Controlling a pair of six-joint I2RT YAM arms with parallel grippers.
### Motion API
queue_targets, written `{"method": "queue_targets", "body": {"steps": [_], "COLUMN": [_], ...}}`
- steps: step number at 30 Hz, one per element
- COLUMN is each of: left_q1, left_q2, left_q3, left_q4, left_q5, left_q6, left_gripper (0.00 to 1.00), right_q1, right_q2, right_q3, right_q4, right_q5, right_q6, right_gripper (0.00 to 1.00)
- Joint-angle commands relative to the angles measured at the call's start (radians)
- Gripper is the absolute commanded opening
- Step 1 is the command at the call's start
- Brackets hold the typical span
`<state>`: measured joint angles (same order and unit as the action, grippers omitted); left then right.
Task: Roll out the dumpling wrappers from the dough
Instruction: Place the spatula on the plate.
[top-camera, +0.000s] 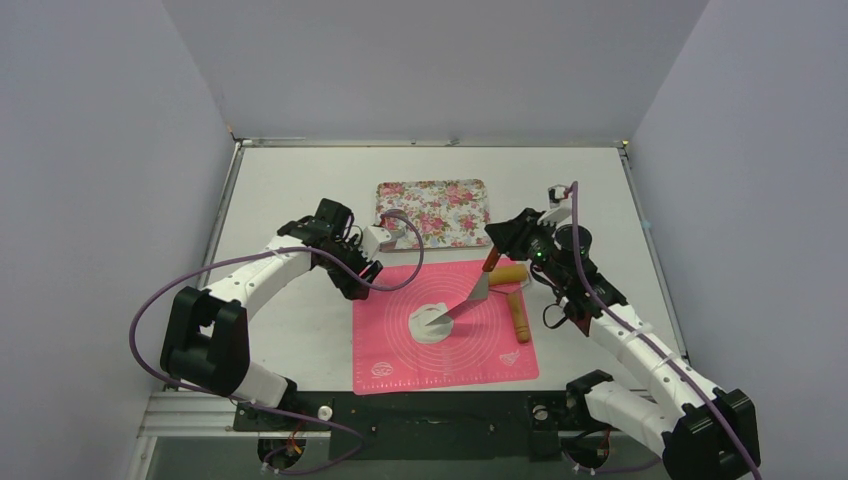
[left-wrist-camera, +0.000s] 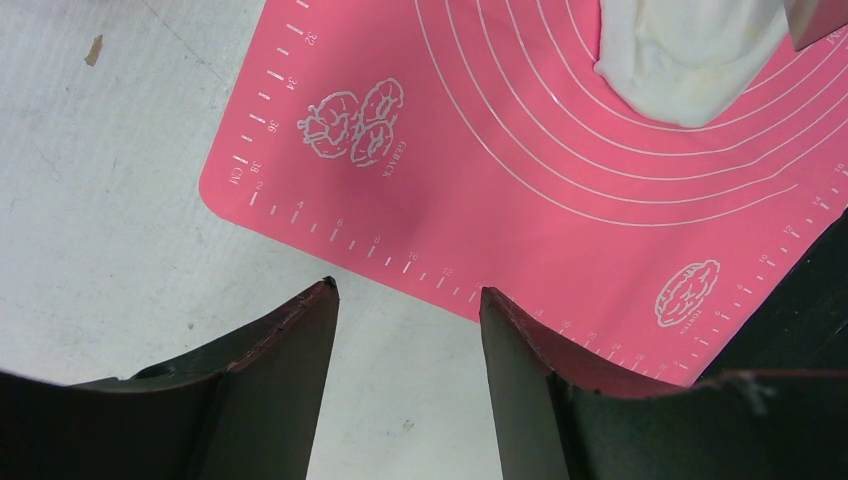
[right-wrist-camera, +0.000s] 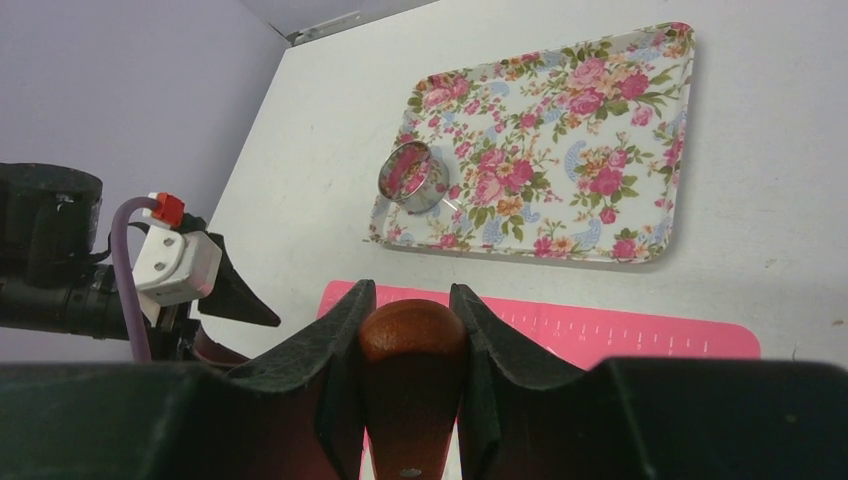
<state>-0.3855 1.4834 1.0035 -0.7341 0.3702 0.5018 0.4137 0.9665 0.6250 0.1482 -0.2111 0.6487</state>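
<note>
My left gripper needs to close next on the red-brown wooden handle (top-camera: 491, 260) of the scraper, because it takes the scraper over from my right gripper.
The dough (top-camera: 432, 322) is a flattened white lump with a folded edge, lying mid-way on the pink mat (top-camera: 400, 360). My right gripper (top-camera: 496, 250) is shut on the red-brown wooden handle (right-wrist-camera: 412, 340) of a scraper. Its metal blade (top-camera: 470, 296) slants down onto the dough's right edge. My left gripper (top-camera: 362, 278) hangs open and empty over the mat's left edge. In the left wrist view its fingers (left-wrist-camera: 300, 340) frame bare table, with the dough (left-wrist-camera: 690, 60) at the top right. Dumpling wrappers are out of view.
A wooden rolling pin (top-camera: 516, 305) lies on the mat's right side. Behind the mat a floral tray (top-camera: 450, 215) holds a metal ring cutter (right-wrist-camera: 412, 178). Grey walls close in the table on three sides.
</note>
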Motion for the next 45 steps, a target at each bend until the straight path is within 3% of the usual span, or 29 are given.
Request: {"method": "queue_targets", "body": {"steps": [1,13,32,45], "left_q1": [-0.004,-0.004,-0.004,-0.004], "left_q2": [-0.02,-0.024,-0.027,-0.043], "left_q3": [0.007,0.007,0.008,0.01], "left_q4": [-0.009,-0.008,-0.009,-0.015], "left_q5": [0.006,0.005,0.006,0.011], "left_q6": [0.006,0.007,0.009,0.01], "left_gripper": [0.52,0.52,0.52,0.52], "right_q1": [-0.012,-0.055,-0.126,-0.127], "right_q2": [-0.016,-0.128,-0.164,-0.164], "right_q3": [-0.019,-0.023,0.054,0.113], "right_q4": [0.011,-0.176,-0.299,-0.282], "right_q5": [0.023,0.154,0.14,0.113], "right_q6": [-0.021,-0.098,-0.163,-0.136], "right_gripper": [0.0,0.0,0.0,0.0]}}
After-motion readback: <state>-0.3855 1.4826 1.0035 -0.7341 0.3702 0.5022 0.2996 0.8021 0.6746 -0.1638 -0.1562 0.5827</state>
